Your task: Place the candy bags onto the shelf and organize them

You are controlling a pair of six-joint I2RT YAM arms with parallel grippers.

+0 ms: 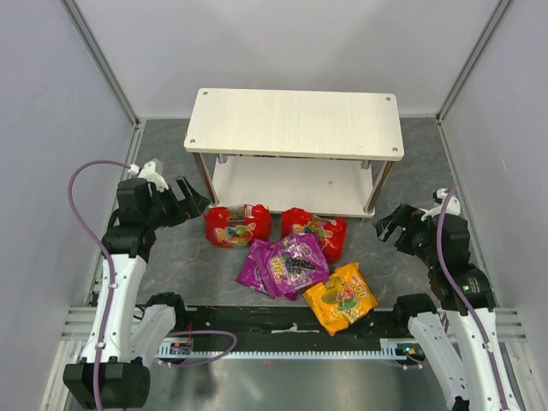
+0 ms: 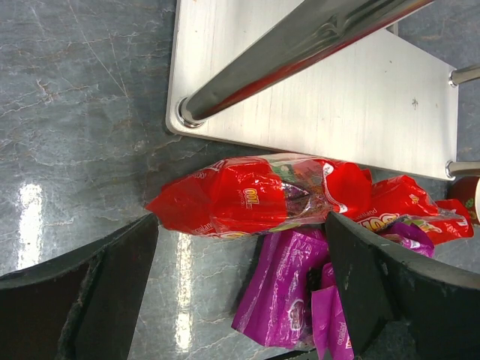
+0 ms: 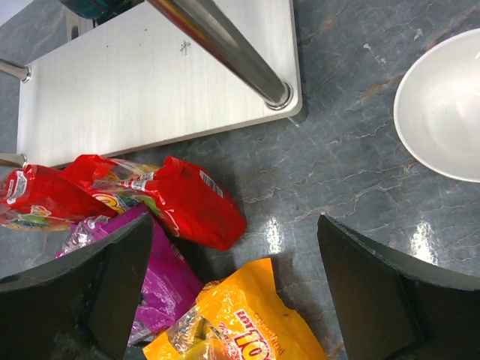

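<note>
My right gripper is going to close on the end of the upper purple bag (image 1: 320, 253) (image 3: 178, 264), between the second red bag and the orange-yellow bag.
The shelf (image 1: 295, 122) stands at the back middle, both of its pale boards bare. Five candy bags lie on the table in front of it: a red one (image 1: 237, 225), a second red one (image 1: 315, 231), two overlapping purple ones (image 1: 282, 265) and an orange-yellow one (image 1: 341, 297). My left gripper (image 1: 195, 199) is open and empty, just left of the left red bag (image 2: 247, 196), above the table. My right gripper (image 1: 387, 224) is open and empty, right of the second red bag (image 3: 180, 199) and above the table.
A small white bowl (image 3: 442, 105) sits on the table right of the shelf's front right post (image 3: 225, 45). Grey walls close in the sides and back. The shelf's front left post (image 2: 292, 45) stands near my left gripper. A black rail (image 1: 282, 321) runs along the near edge.
</note>
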